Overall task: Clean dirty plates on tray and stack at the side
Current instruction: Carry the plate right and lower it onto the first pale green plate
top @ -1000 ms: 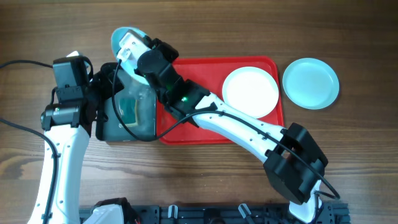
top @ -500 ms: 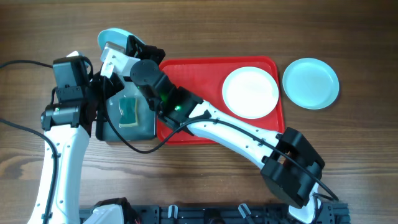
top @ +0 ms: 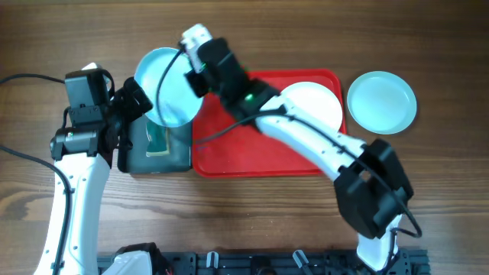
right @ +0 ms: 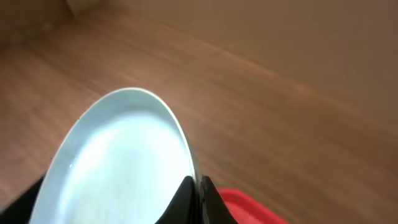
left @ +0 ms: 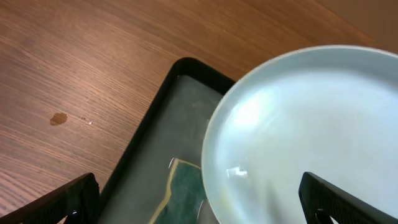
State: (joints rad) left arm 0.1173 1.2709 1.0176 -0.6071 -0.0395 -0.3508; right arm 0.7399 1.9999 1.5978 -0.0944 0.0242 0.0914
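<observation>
Next, my right gripper lets go of the pale turquoise plate so that it overlaps the far rim of the other turquoise plate (top: pixel 388 58).
My right gripper (top: pixel 192 75) (right: pixel 198 186) is shut on the rim of a pale turquoise plate (top: pixel 166 85) (right: pixel 124 158). It holds the plate in the air, above the far end of the black tray (top: pixel 177 156). My left gripper (top: pixel 136 103) (left: pixel 199 208) is open at the plate's left edge, and the plate (left: pixel 311 124) hangs over the gap between its fingers. A white plate (top: pixel 313 114) lies on the red tray (top: pixel 260 145), partly under the right arm. A second turquoise plate (top: pixel 382 101) rests on the table to the right of the red tray.
The black tray (left: pixel 155 106) holds a green sponge (top: pixel 158 140) (left: pixel 183 193) and stands against the red tray's left rim. A small dark spot (left: pixel 59 117) marks the wood left of it. A cable (top: pixel 30 79) runs off at the far left.
The right arm has swung the turquoise plate from beyond the black tray back over it and turned it face up towards the overhead camera. The left arm has not moved.
</observation>
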